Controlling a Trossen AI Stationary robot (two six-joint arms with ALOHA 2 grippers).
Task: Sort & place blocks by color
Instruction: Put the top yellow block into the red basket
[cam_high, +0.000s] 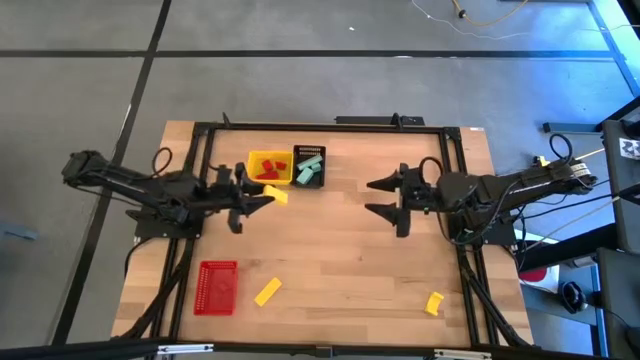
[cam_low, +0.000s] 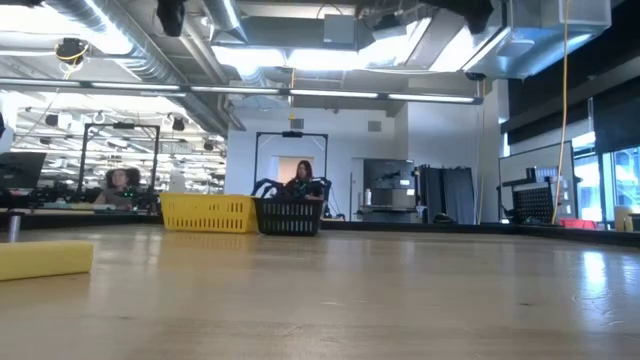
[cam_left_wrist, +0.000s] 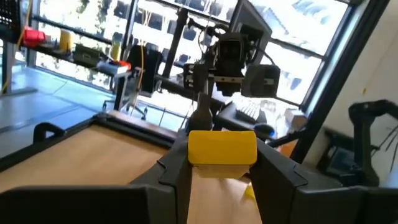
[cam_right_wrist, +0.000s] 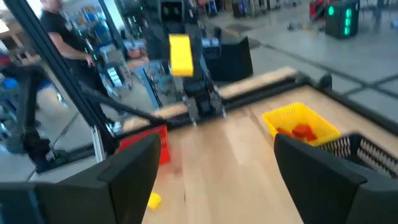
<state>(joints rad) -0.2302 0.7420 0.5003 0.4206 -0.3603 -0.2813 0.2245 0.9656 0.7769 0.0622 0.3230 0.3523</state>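
Note:
Next, my left gripper sets the yellow block down and lets go of it inside the red basket (cam_high: 222, 304), close to the near side of that basket. The block is now raised above the wood.
My left gripper (cam_high: 268, 197) (cam_left_wrist: 222, 163) is shut on a yellow block (cam_high: 278, 195), just near-side of the yellow basket (cam_high: 269, 166); the right wrist view shows that block (cam_right_wrist: 180, 55) raised above the wood. The yellow basket holds red blocks (cam_high: 270, 172) (cam_right_wrist: 298, 130). Next to it, the black basket (cam_high: 309, 166) holds teal blocks (cam_high: 312, 160). Two more yellow blocks (cam_high: 267, 291) (cam_high: 434, 303) lie flat on the table near its near edge. My right gripper (cam_high: 370, 197) (cam_right_wrist: 214, 165) is open at mid-table, facing the left one, and touches nothing. My left gripper pinches the yellow block between its two fingers (cam_left_wrist: 177, 168), one on each long side (cam_left_wrist: 194, 149). The fingers come in about level, pointing toward the table's right. The block sticks out ahead of the fingertips and is lifted clear of the table.
A red basket (cam_high: 216, 287) (cam_right_wrist: 149, 146) stands near the near left corner. A dark frame (cam_high: 330, 126) runs along the table's far edge and sides. Bare wood lies between the two grippers. The low view shows one yellow block (cam_low: 45, 259) and both far baskets (cam_low: 208, 212) (cam_low: 290, 215).

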